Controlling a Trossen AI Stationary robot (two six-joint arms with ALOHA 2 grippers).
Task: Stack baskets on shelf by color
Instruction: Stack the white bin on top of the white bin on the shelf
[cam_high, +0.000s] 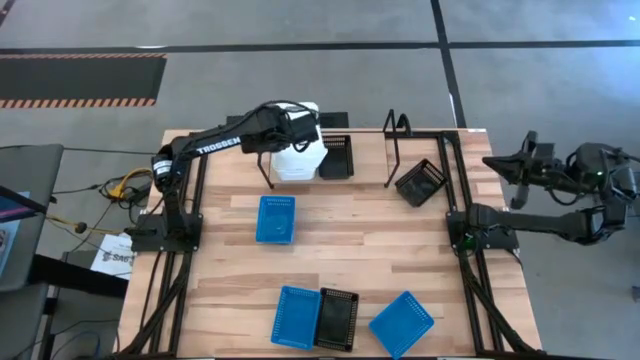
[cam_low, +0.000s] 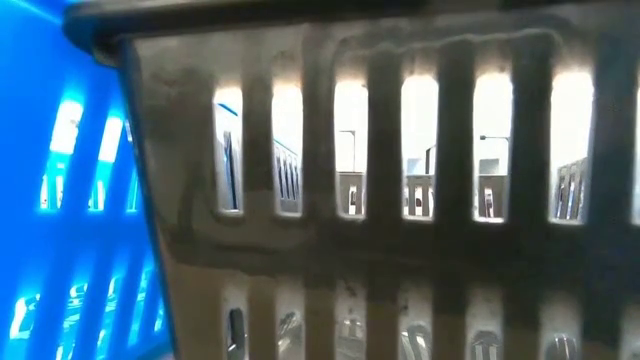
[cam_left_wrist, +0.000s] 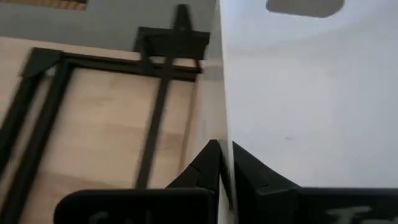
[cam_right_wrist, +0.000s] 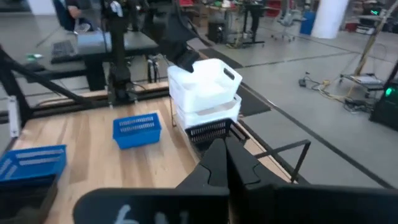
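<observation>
My left gripper is to set the white basket down, which is now atop or just above the others. Next, I place it on the white stack (cam_high: 297, 156) that is beside the black basket on the shelf.
My left gripper (cam_high: 298, 128) reaches over the table's far side and is shut on a white basket (cam_right_wrist: 202, 78). That basket sits atop the other white baskets (cam_right_wrist: 208, 111) at the left end of the black shelf (cam_high: 392, 150). Whether it rests on them or hovers just above, I cannot tell. A black basket (cam_high: 336, 157) stands on the shelf beside the white stack. Another black basket (cam_high: 420, 182) sits tilted near the shelf's right end. One blue basket (cam_high: 275, 218) lies mid-table. My right gripper (cam_right_wrist: 227, 149) is shut and waits off the table's right edge. My left gripper pinches the top white basket's thin side wall (cam_left_wrist: 225, 134). One finger (cam_left_wrist: 208, 167) is on one face and the other finger (cam_left_wrist: 252, 171) on the opposite face. It comes slanting down from the table's left. The basket stays about level over the white stack.
Near the table's near edge lie two blue baskets (cam_high: 296, 317) (cam_high: 402, 324) with a black basket (cam_high: 337, 319) between them. That black basket (cam_low: 400, 180) and a blue one (cam_low: 60, 200) fill the low view. Bare wood lies between the shelf and the near row.
</observation>
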